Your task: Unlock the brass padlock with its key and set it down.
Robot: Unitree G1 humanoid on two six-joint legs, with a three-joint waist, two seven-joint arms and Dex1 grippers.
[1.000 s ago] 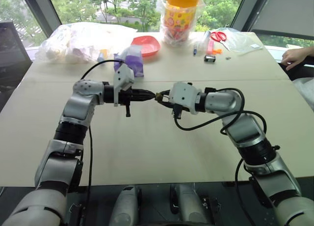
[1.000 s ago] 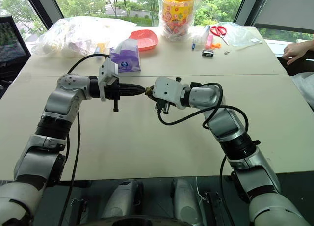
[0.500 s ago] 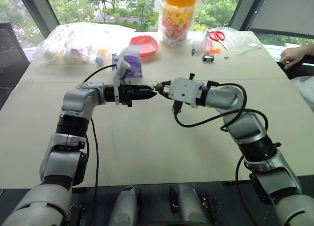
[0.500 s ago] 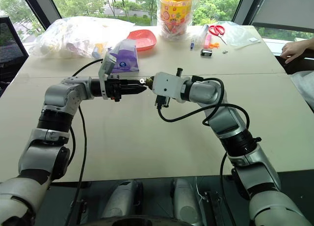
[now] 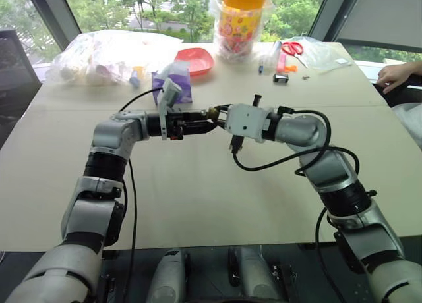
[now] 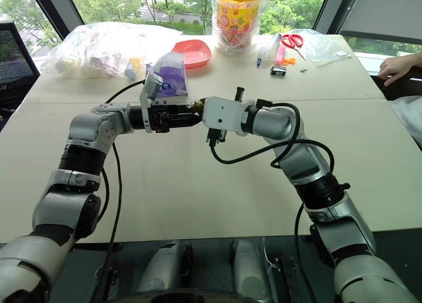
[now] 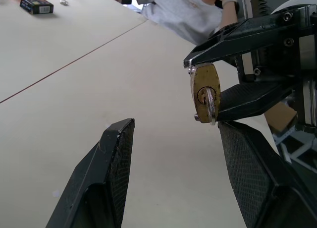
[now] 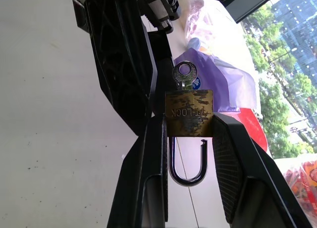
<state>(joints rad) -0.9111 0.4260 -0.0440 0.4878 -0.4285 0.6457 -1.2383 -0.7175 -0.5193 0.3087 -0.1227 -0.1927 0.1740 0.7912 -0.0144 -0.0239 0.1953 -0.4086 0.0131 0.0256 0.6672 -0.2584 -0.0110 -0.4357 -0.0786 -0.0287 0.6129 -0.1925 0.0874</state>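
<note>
The shackle's leg is standing free of the brass padlock, so I should pass the key with my left gripper and take the body (image 8: 189,113) before my right gripper backs off.
My right gripper (image 5: 218,114) is shut on the brass padlock (image 8: 189,113), held in mid-air above the middle of the table. The silver shackle (image 8: 187,163) points back between the gripper's fingers, and one of its legs ends free, short of the body. The key (image 8: 184,75) sticks out of the padlock's far end, toward my left gripper. My left gripper (image 7: 174,124) is open and level, with one finger on each side of the key (image 7: 211,105), not touching it.
At the far side of the beige table (image 5: 198,197) lie a purple pouch (image 5: 175,79), a red plate (image 5: 196,60), plastic bags (image 5: 105,56), a yellow-lidded jar (image 5: 242,20), scissors (image 5: 294,48) and a small black object (image 5: 281,78). A person's hand (image 5: 395,76) rests at the right edge.
My left gripper was shut at the padlock's end a second ago; it has rolled and opened and now straddles the key. The right gripper keeps its hold and has risen slightly.
</note>
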